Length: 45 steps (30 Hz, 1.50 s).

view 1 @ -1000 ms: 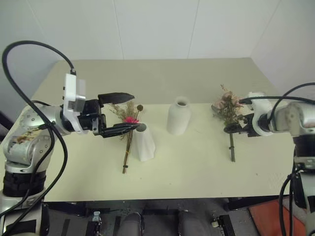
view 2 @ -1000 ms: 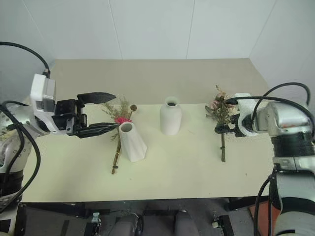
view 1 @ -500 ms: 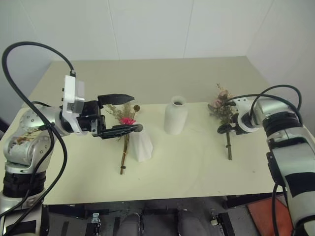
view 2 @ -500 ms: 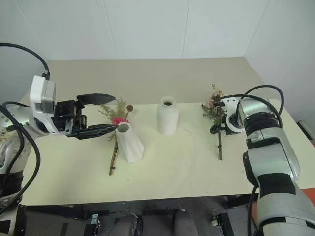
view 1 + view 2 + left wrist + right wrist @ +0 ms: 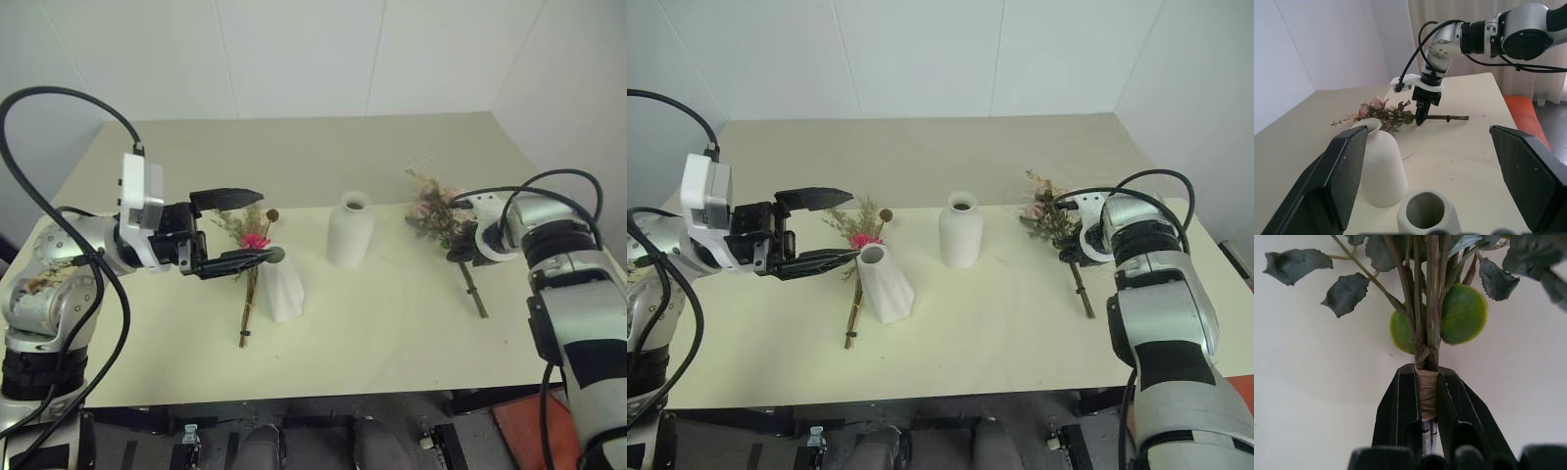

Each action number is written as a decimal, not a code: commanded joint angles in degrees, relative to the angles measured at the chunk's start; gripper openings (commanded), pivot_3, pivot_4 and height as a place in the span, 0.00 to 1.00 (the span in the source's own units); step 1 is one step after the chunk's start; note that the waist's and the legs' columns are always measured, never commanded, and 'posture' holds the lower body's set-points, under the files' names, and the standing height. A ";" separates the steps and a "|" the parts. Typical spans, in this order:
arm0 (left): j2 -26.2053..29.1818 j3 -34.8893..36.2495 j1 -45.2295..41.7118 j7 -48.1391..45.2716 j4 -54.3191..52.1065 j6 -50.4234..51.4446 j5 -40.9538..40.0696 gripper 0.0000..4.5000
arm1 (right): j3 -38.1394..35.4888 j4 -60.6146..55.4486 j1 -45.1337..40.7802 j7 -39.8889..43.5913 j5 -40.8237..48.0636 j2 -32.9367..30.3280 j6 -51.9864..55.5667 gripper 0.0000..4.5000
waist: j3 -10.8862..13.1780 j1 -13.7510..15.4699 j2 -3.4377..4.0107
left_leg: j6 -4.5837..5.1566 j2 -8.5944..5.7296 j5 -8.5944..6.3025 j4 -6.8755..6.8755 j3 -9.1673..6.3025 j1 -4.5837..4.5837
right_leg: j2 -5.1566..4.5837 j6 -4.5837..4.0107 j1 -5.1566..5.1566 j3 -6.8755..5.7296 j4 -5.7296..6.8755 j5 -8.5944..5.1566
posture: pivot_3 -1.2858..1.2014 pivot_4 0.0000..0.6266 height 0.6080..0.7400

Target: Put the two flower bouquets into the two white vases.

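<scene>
My right gripper needs to release the pale pink rose bouquet once it is in the opening of the bottle-shaped white vase (image 5: 355, 201).
The pale pink rose bouquet (image 5: 432, 207) lies on the table's right side. My right gripper (image 5: 460, 252) is shut on its wrapped stem (image 5: 1426, 396), just below the leaves. The magenta bouquet (image 5: 256, 240) lies flat on the left, partly behind the tapered white vase (image 5: 282, 290). The bottle-shaped white vase (image 5: 350, 231) stands in the middle. My left gripper (image 5: 271, 224) hovers open over the magenta flowers, and its fingers (image 5: 1343, 180) hold nothing. The left wrist view looks across both vases to the rose bouquet (image 5: 1379, 109) and the right gripper (image 5: 1420, 117).
The cream table (image 5: 392, 333) has bare room in front of the vases and between the bottle vase and the roses. A second table section (image 5: 294, 147) runs back to the white wall. Black cables (image 5: 59, 98) loop above both arms.
My right gripper has closed on the rose bouquet's stem. The bouquet has swung, its flowers shifting left and its stem end out to the right. The left arm has stayed still.
</scene>
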 commanded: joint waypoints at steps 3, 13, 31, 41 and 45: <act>0.36 1.03 0.21 -0.94 -0.37 -0.89 -0.46 0.96 | -20.23 -18.83 2.37 -8.62 8.46 -1.81 -5.82 0.05 | 0.00 -0.01 0.01 | 0.00 0.00 0.00 -0.02 0.00 -0.03 | 0.00 0.00 -0.02 0.00 -0.01 0.00 | 0.52 0.24 1.00; 1.49 0.22 -3.04 -0.13 2.57 2.05 0.00 0.96 | -32.30 -55.22 17.28 -12.32 20.64 11.06 -20.18 0.05 | 0.01 -0.06 0.02 | 0.00 0.03 0.00 -0.06 -0.03 0.03 | 0.02 0.01 -0.02 0.01 0.09 0.00 | 0.52 0.24 1.00; 3.31 -1.04 -4.59 5.35 1.27 8.74 1.73 0.96 | -21.86 -58.06 13.95 -9.98 23.71 20.53 -31.50 0.05 | 0.01 0.02 0.03 | 0.00 0.03 0.00 -0.08 -0.07 0.07 | 0.02 0.00 -0.05 0.00 0.10 0.00 | 0.52 0.24 1.00; 3.92 0.30 -3.10 5.78 0.02 8.82 1.84 0.96 | -19.67 -54.28 13.53 -9.47 23.42 20.90 -33.74 0.05 | 0.01 -0.02 0.03 | 0.00 0.03 0.00 -0.08 -0.07 0.05 | 0.02 -0.01 -0.07 0.01 0.09 0.00 | 0.52 0.24 1.00; 4.24 0.73 -2.62 6.00 -0.30 8.89 1.60 0.96 | -19.31 -53.30 13.69 -9.18 23.38 21.17 -34.15 0.05 | 0.01 0.00 0.03 | 0.00 0.03 0.00 -0.08 -0.07 0.07 | 0.02 -0.01 -0.07 0.01 0.12 0.00 | 0.52 0.24 1.00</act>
